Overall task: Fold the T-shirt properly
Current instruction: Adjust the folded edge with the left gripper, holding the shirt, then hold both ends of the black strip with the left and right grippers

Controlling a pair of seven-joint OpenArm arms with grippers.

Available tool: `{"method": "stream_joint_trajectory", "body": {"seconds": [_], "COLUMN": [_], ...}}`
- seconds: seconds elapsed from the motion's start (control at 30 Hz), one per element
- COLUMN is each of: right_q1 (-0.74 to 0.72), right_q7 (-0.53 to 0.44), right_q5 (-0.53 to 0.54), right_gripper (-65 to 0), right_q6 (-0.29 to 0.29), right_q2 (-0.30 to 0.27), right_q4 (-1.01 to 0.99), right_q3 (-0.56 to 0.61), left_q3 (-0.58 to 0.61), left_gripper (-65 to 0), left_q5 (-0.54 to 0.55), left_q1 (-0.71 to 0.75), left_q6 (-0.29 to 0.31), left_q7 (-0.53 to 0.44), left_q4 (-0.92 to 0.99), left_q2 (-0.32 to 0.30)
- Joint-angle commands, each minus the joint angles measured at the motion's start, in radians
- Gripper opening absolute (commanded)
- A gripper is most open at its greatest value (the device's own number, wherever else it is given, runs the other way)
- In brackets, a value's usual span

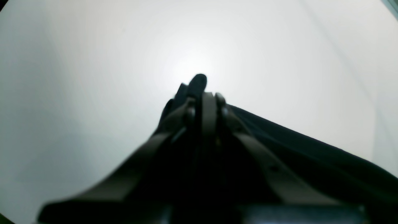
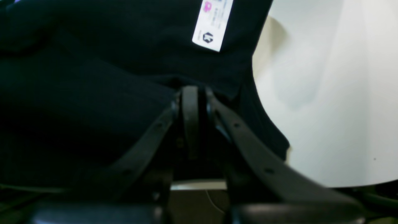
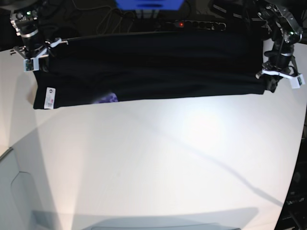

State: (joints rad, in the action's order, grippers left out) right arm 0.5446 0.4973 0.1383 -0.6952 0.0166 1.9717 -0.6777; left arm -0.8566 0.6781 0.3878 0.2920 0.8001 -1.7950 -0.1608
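Note:
The black T-shirt's top layer slants onto its far edge at my left gripper, so next my left gripper moves back and grabs that end of the T-shirt farther back [image 3: 259,65].
The black T-shirt [image 3: 153,67] is stretched wide between my two grippers over the far part of the white table [image 3: 158,158]. A white label [image 3: 49,97] and a bit of purple print [image 3: 106,98] show near its lower edge. My right gripper [image 3: 41,60] is shut on the shirt's left end. In the right wrist view the gripper [image 2: 191,93] pinches the black cloth [image 2: 93,77] below the label [image 2: 213,25]. My left gripper [image 3: 265,79] is shut on the right end. In the left wrist view the gripper [image 1: 202,90] holds cloth [image 1: 311,149] that trails off to the right.
A power strip with a red light [image 3: 180,24], cables and a blue object [image 3: 148,4] lie behind the table. The table's curved edge [image 3: 296,158] runs down the right side. A pale raised panel [image 3: 14,191] sits at the lower left.

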Motion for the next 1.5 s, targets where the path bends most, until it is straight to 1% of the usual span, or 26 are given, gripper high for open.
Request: {"method": "stream_joint_trajectory", "body": {"seconds": [0.0, 0.2, 0.5, 0.57, 0.7, 0.77, 0.87, 1.0, 1.1, 1.23, 1.47], "right_q1": [0.006, -0.001, -0.007, -0.007, -0.016, -0.018, -0.021, -0.021, -0.022, -0.022, -0.022], "right_q7": [-0.021, -0.021, -0.021, -0.021, -0.021, -0.021, -0.021, -0.021, -0.021, -0.021, -0.021], "right_q5": [0.011, 0.011, 0.011, 0.011, 0.011, 0.011, 0.011, 0.011, 0.011, 0.011, 0.011], "right_gripper": [-65.0, -65.0, -65.0, -65.0, -65.0, -65.0, -65.0, -65.0, -65.0, -65.0, -65.0], "right_q6": [-0.003, -0.003, -0.003, -0.003, -0.003, -0.003, -0.003, -0.003, -0.003, -0.003, -0.003], "right_q2": [-0.01, -0.01, -0.01, -0.01, -0.01, -0.01, -0.008, -0.01, -0.01, -0.01, -0.01], "right_q4": [0.015, 0.015, 0.015, 0.015, 0.015, 0.015, 0.015, 0.015, 0.015, 0.015, 0.015], "right_q3": [-0.004, -0.004, -0.003, -0.003, 0.023, 0.025, 0.025, 0.025, 0.025, 0.025, 0.025], "left_q3": [-0.008, -0.006, 0.001, 0.013, 0.018, 0.02, 0.013, 0.01, 0.01, 0.012, 0.018], "left_gripper": [-64.6, -64.5, -64.3, -61.0, -49.2, -47.5, -47.4, -47.4, -47.4, -47.4, -48.0], "left_q5": [0.007, 0.007, 0.009, 0.009, 0.016, 0.019, 0.019, 0.019, 0.013, 0.009, 0.009], "left_q1": [0.0, 0.009, 0.003, 0.01, 0.018, 0.018, 0.02, 0.03, 0.023, 0.02, 0.007], "left_q6": [0.0, 0.0, 0.0, 0.0, 0.0, 0.0, 0.0, 0.0, 0.0, -0.001, -0.001], "left_q7": [-0.029, -0.029, -0.028, -0.028, -0.026, -0.021, -0.025, -0.031, -0.031, -0.031, -0.028], "left_q4": [-0.015, -0.012, 0.154, 0.157, 0.156, 0.154, 0.148, 0.079, 0.062, 0.065, 0.126], "left_q2": [-0.015, -0.007, -0.006, -0.006, -0.006, -0.006, -0.006, -0.006, -0.007, -0.007, -0.006]}}
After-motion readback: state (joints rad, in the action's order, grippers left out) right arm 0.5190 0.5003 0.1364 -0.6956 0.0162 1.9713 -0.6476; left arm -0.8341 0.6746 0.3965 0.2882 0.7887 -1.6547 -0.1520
